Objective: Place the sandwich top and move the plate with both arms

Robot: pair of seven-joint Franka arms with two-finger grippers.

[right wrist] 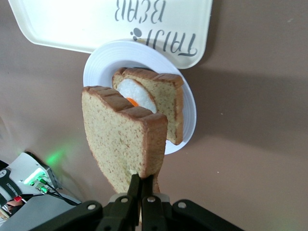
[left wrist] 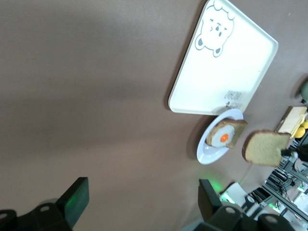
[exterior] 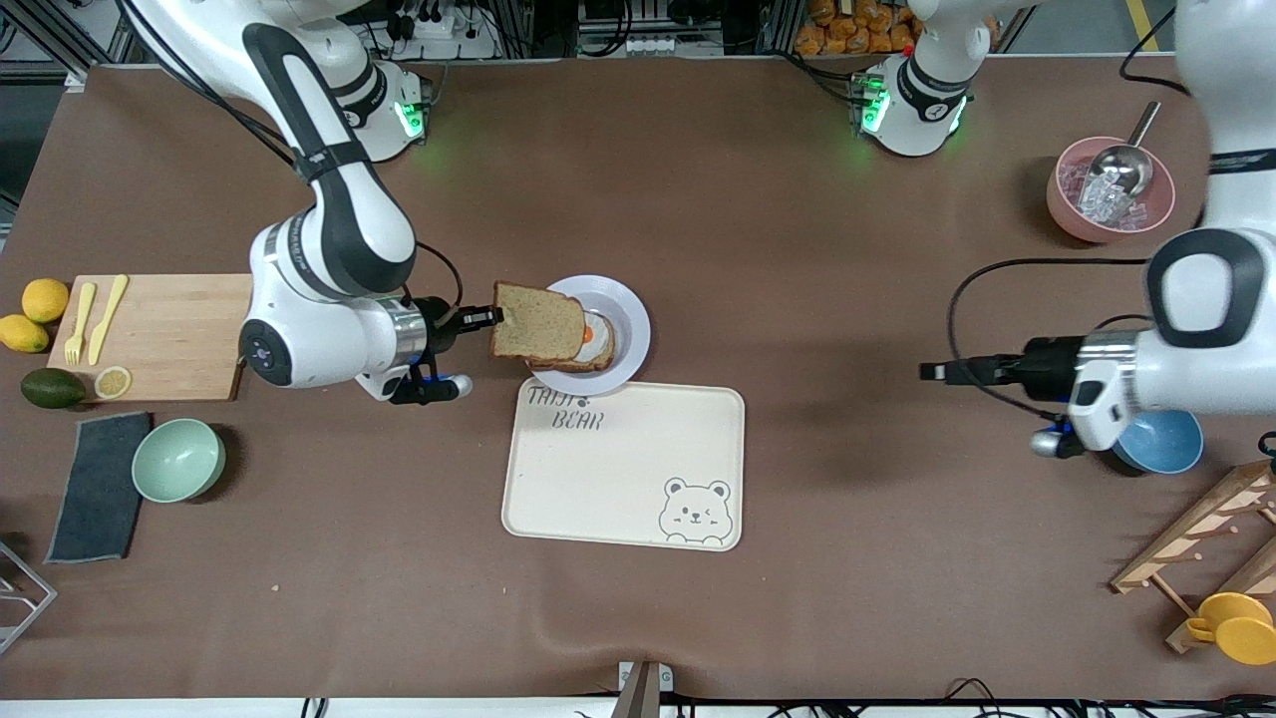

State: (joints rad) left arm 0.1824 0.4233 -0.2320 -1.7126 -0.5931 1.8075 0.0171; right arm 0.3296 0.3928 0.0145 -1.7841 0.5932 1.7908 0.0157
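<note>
Next, my right gripper sets the sandwich top, now hanging over the plate's edge, down and lets go of it on the egg-topped slice (exterior: 568, 331) (right wrist: 143, 107) that lies on the white plate.
The sandwich top (exterior: 538, 323) is a speckled brown bread slice, held up in the air by its edge in my shut right gripper (exterior: 495, 317). It hangs over the plate's (exterior: 628, 308) edge toward the right arm's end, partly covering the egg-topped slice (exterior: 595, 345) lying there. In the right wrist view the sandwich top (right wrist: 122, 139) is pinched at my right gripper (right wrist: 141, 179), with the plate (right wrist: 188, 108) and egg slice (right wrist: 166, 101) under it. My left gripper (exterior: 932, 371) waits open over bare table toward the left arm's end; its wrist view shows both fingers (left wrist: 77, 199) wide apart.
A cream bear tray (exterior: 623, 464) touches the plate on the side nearer the front camera. A cutting board (exterior: 164, 334), lemons, avocado, green bowl (exterior: 178, 459) and grey cloth lie at the right arm's end. A pink bowl with scoop (exterior: 1109, 189), blue bowl (exterior: 1161, 444) and wooden rack (exterior: 1206, 543) stand at the left arm's end.
</note>
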